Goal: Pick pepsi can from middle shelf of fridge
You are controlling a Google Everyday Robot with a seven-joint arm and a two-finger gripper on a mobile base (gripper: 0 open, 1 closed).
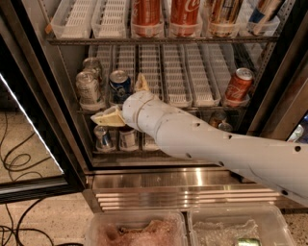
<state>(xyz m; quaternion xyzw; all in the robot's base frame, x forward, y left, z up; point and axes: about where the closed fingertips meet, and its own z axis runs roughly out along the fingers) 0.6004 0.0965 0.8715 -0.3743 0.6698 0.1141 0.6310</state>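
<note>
Next, my gripper should go to the pepsi can's lower half (120, 96) and close there, leaving the silver top clear above my fingers.
The pepsi can (119, 84), blue with a silver top, stands at the front of the middle shelf (175, 72) of the fridge (29, 96), second lane from the left. My gripper (116, 96) is open right in front of it. One cream finger (108, 117) points left below the can, and the other (141, 82) points up at the can's right side. My white arm (216, 144) comes in from the lower right and hides part of the shelf's front edge.
Two pale silver cans (89, 89) stand just left of the pepsi can. A red cola can (238, 85) stands at the shelf's right. Red cans (147, 14) fill the shelf above and small cans (103, 137) the one below. Plastic bins (139, 230) lie in front of the steel base (183, 185).
</note>
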